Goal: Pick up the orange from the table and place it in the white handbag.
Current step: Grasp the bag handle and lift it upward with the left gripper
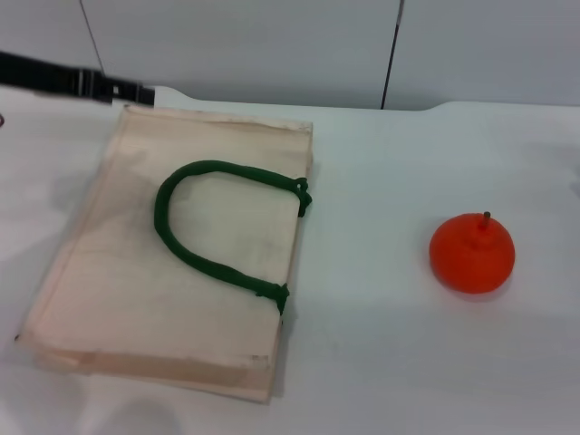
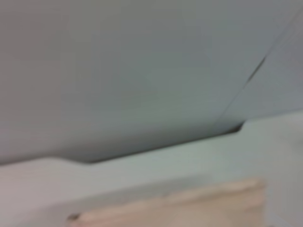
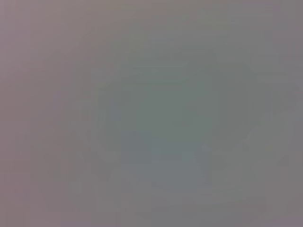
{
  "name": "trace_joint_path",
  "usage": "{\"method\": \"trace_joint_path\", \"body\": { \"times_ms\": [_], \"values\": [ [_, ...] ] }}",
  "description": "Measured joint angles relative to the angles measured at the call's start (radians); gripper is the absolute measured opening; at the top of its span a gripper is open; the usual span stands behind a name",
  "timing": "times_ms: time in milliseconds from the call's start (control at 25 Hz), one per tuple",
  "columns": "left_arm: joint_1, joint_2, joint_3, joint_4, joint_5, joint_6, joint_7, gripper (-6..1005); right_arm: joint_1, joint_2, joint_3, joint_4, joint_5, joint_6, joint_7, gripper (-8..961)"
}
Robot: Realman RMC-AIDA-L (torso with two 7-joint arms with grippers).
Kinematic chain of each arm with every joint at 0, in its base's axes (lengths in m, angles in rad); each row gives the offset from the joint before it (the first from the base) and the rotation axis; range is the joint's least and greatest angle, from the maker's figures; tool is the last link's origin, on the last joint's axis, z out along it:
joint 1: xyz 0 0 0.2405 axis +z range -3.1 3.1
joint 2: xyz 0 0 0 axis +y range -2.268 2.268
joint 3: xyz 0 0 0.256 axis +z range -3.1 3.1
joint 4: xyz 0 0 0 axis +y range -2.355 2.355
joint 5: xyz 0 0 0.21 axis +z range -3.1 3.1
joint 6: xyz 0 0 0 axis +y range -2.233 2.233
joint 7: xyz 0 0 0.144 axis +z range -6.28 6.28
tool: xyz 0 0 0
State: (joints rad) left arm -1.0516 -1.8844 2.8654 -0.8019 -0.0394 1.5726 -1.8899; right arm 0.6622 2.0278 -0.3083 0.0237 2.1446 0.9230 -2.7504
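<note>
Next, my left gripper goes to the far-side bend (image 1: 196, 167) of the white handbag's dark green handle and closes there, because lifting it opens the bag.
The orange (image 1: 472, 253), bright orange-red with a short dark stem, sits upright on the white table (image 1: 381, 362) at the right. The white handbag (image 1: 172, 272) lies flat on the table at the left, and its dark green handle (image 1: 195, 258) loops across its top face. A cream edge of the handbag (image 2: 175, 208) also shows in the left wrist view, with the table's back edge behind it. The orange and the bag are well apart. The left gripper's tip shows at the upper left of the head view. The right wrist view shows only a grey blur.
The left gripper's dark tip reaches in from the left edge near the bag's far corner. A grey panelled wall (image 1: 272, 45) stands behind the table. The table's back edge (image 1: 408, 107) has a raised notch.
</note>
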Motion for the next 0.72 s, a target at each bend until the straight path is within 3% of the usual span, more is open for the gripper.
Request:
{"method": "trace_joint_path", "body": {
  "times_ms": [200, 720],
  "values": [
    [-0.021, -0.016, 0.000, 0.033, 0.123, -0.106, -0.012, 876, 0.013, 0.000, 0.000, 0.002, -0.001, 0.000, 0.000, 859],
    [-0.032, -0.010, 0.000, 0.279, 0.194, -0.310, -0.009, 823, 0.013, 0.000, 0.000, 0.004, -0.003, -0.001, 0.000, 850]
  ]
}}
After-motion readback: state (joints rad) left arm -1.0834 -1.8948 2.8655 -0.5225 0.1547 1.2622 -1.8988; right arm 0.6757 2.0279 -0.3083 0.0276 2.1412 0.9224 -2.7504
